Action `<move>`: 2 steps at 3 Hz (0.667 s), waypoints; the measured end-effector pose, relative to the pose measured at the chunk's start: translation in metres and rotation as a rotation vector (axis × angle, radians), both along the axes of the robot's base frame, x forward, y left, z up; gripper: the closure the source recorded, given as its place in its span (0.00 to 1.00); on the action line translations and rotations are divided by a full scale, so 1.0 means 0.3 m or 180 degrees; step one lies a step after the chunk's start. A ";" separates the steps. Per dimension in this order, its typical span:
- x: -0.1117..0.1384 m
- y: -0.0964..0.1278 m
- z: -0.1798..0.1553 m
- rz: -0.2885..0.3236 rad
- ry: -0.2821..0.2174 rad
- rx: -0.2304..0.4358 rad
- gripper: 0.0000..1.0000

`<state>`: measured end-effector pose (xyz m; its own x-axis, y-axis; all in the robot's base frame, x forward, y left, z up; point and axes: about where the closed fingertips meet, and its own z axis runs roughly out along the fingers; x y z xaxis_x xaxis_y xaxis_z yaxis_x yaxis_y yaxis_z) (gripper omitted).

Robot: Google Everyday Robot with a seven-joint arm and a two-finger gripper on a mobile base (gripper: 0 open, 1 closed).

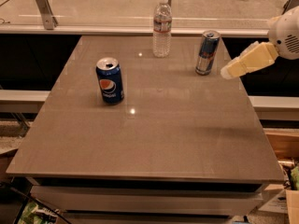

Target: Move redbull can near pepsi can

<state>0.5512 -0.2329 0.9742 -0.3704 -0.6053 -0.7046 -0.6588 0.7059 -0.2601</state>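
Next, my gripper closes around the middle (207, 54) of the redbull can, halfway between the can's top and its bottom.
The redbull can (207, 52), slim, blue and silver, stands upright at the far right of the table. The pepsi can (110, 80), wider and dark blue with a round logo, stands upright at the left middle, well apart from it. My gripper (230, 70), cream-coloured on a white wrist, reaches in from the right edge. It hovers just right of the redbull can, a little higher than its top, with a small gap between them. It holds nothing that I can see.
A clear water bottle (162, 27) stands upright at the far middle of the grey table (149, 139), left of the redbull can. A glass railing with metal posts (43, 7) runs behind the table. Boxes (285, 171) sit on the floor at the right.
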 end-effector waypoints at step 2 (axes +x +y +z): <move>0.028 0.000 -0.019 -0.0025 -0.0005 0.0111 0.00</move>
<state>0.5596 -0.2329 0.9685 -0.3739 -0.5773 -0.7259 -0.6527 0.7198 -0.2362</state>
